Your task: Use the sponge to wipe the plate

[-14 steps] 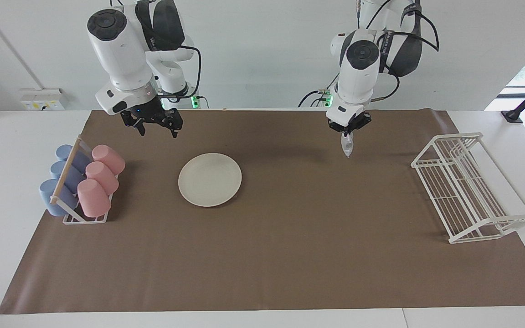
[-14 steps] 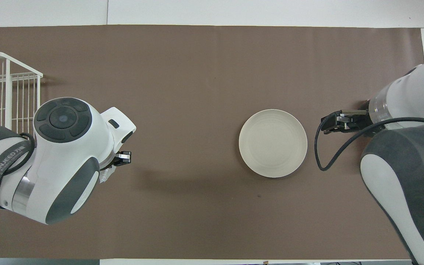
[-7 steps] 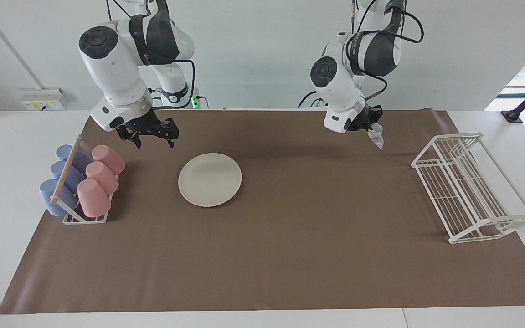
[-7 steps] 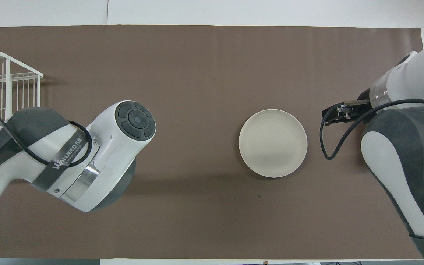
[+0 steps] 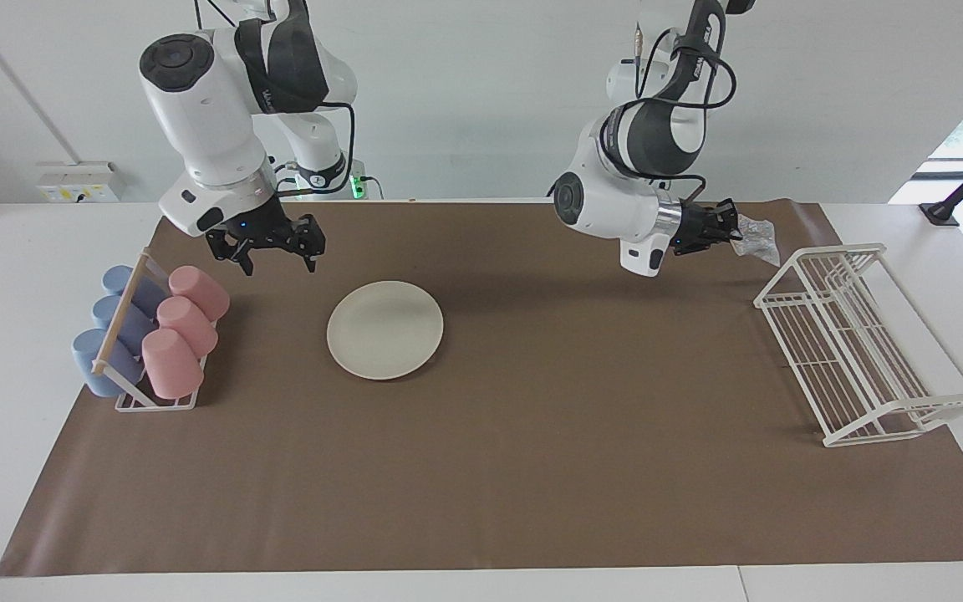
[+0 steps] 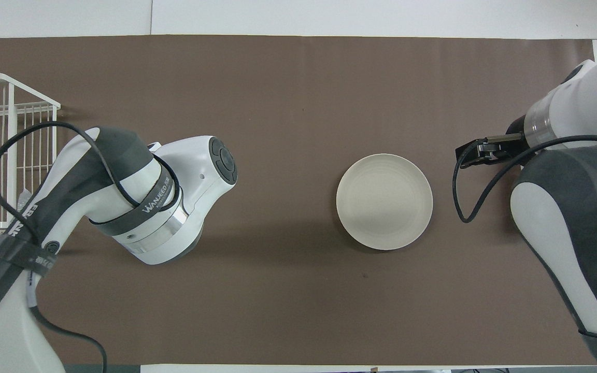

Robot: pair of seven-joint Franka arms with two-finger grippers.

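Note:
Next, I release the silvery sponge, now in the air over the mat's edge, from my left gripper in the white wire dish rack (image 6: 4,159), near the rack's upright corner post.
The cream-white plate (image 5: 384,329) lies flat on the brown mat, also in the overhead view (image 6: 384,201). My left gripper (image 5: 728,227) is turned sideways in the air, shut on the crinkled silvery sponge (image 5: 755,237), over the mat's edge close to the wire dish rack and well apart from the plate. In the overhead view the left arm hides this gripper and nearly all of the sponge. My right gripper (image 5: 268,251) hangs open and empty over the mat between the cup rack and the plate, and shows in the overhead view (image 6: 472,155) beside the plate.
A rack of pink and blue cups (image 5: 147,330) stands at the right arm's end of the mat. A white wire dish rack (image 5: 858,343) stands at the left arm's end, also in the overhead view (image 6: 3,155).
My left arm has swung the sponge away from the plate toward the dish rack and turned its wrist sideways. My right gripper has drifted slightly toward the cup rack.

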